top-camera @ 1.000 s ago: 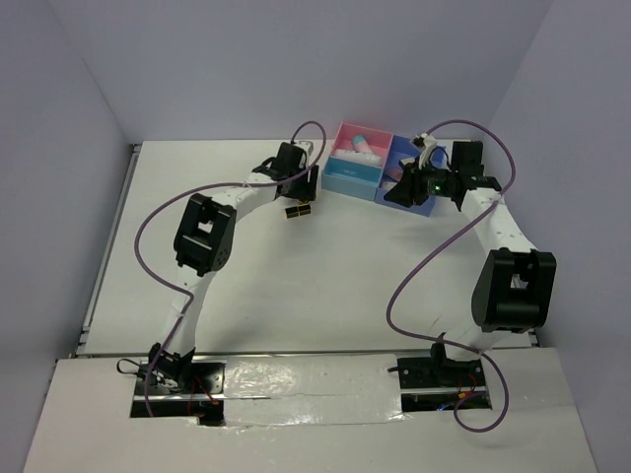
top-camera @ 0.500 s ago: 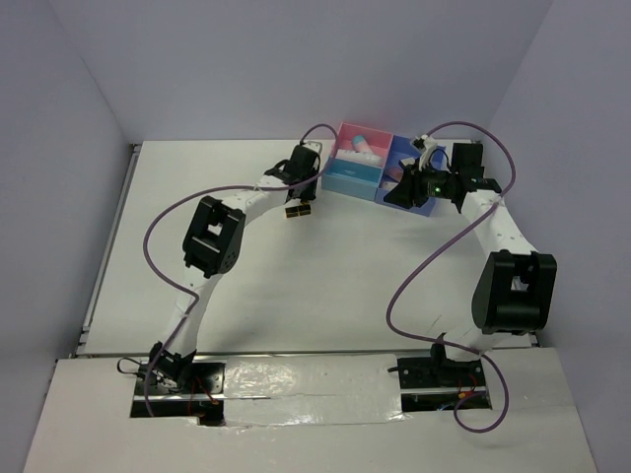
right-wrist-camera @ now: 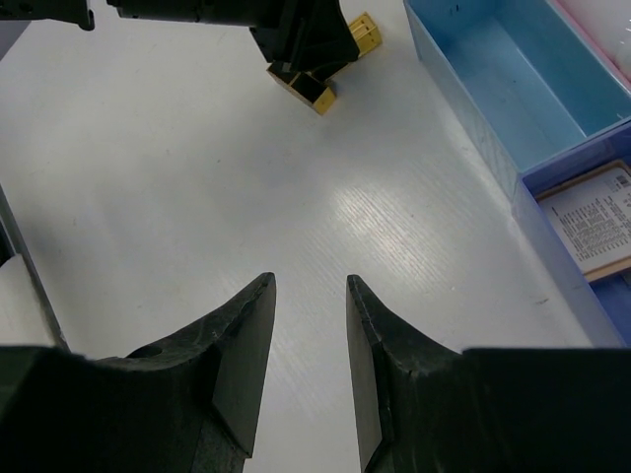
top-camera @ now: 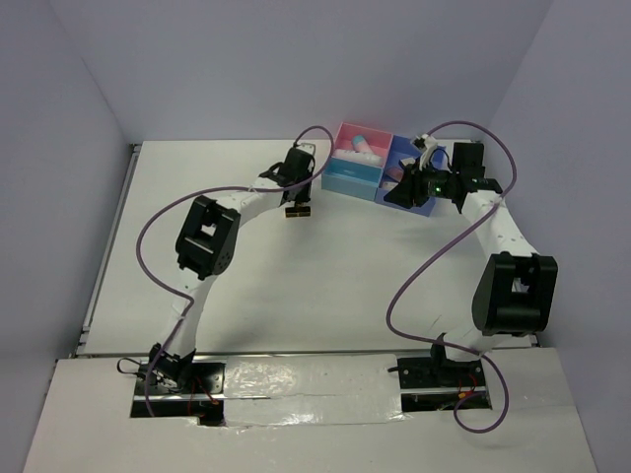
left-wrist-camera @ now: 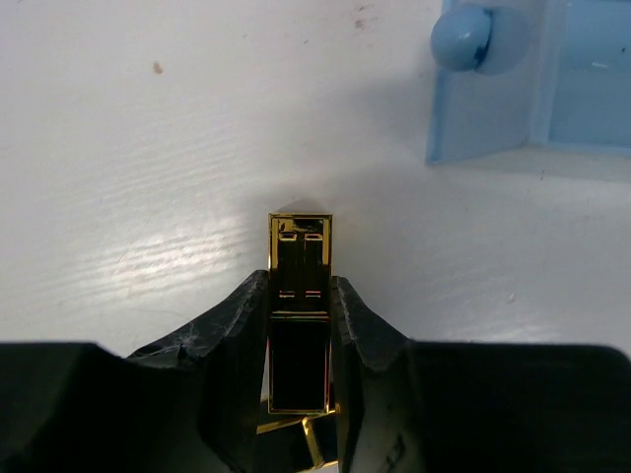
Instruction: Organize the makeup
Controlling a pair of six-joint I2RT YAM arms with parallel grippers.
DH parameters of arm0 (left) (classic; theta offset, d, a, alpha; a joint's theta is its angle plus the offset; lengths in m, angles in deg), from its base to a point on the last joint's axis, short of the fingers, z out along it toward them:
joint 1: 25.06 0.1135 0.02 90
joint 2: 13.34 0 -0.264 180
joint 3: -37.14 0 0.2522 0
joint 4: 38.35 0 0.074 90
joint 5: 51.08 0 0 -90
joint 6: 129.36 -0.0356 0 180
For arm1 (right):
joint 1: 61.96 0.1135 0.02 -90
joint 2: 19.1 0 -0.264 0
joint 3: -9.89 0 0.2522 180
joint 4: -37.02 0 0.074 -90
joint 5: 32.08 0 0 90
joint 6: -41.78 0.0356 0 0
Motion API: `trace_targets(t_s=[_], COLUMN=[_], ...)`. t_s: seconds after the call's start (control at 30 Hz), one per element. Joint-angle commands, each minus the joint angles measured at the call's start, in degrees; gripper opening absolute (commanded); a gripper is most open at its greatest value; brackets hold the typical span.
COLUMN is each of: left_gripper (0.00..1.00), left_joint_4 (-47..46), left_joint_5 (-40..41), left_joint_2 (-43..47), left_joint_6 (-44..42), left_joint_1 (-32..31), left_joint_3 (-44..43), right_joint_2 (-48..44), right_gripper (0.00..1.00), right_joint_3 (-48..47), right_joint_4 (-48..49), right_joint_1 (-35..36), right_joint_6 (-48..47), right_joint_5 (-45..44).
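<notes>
My left gripper is to put down the black-and-gold lipstick, which still lies on the white table. It will let go of it inside the light-blue compartment (top-camera: pixel 350 171) in front of the pink compartment.
My left gripper (left-wrist-camera: pixel 301 296) is shut on a black-and-gold lipstick (left-wrist-camera: pixel 301 258) that lies on the white table, just left of the pink-and-blue compartment box (top-camera: pixel 351 179). A second gold lipstick (left-wrist-camera: pixel 317 445) lies partly hidden under the fingers. In the top view the lipsticks (top-camera: pixel 298 210) sit below the left gripper (top-camera: pixel 297 193). My right gripper (right-wrist-camera: pixel 311 296) is open and empty, hovering over bare table near the box's blue side (right-wrist-camera: pixel 463 108). It sees both lipsticks (right-wrist-camera: pixel 308 89) under the left gripper (right-wrist-camera: pixel 296 30). A white tube (top-camera: pixel 357 146) lies in the pink compartment.
A flat palette with a printed label (right-wrist-camera: pixel 592 217) lies in a blue compartment. The box corner (left-wrist-camera: pixel 493 128) with a round light-blue knob (left-wrist-camera: pixel 461 37) is close ahead of the left gripper. The grey walls stand behind the table.
The left gripper stayed almost in place and closed on the lipstick. The right arm has barely moved.
</notes>
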Motion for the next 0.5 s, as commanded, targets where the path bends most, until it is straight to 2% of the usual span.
trace_targets(t_s=[0.0, 0.13, 0.27, 0.47], left_gripper=[0.00, 0.00, 0.00, 0.00], left_joint_4=[-3.41, -7.28, -11.50, -15.90], left_joint_5=[-2.53, -9.02, -19.55, -29.68], left_joint_2=[8.03, 14.27, 20.78, 26.06], left_joint_6=[0.94, 2.87, 3.40, 2.61], left_joint_1=[1.46, 3.04, 4.01, 4.54], left_joint_3=[2.92, 8.38, 16.19, 20.34], right_joint_2=[-3.32, -3.50, -3.50, -3.32], right_gripper=[0.42, 0.43, 0.43, 0.43], right_joint_3=[0.74, 1.00, 0.92, 1.09], right_joint_4=[0.90, 1.25, 1.25, 1.60], right_joint_1=[-0.45, -0.45, -0.36, -0.45], right_joint_6=[0.14, 0.49, 0.49, 1.02], right_joint_5=[0.12, -0.06, -0.06, 0.03])
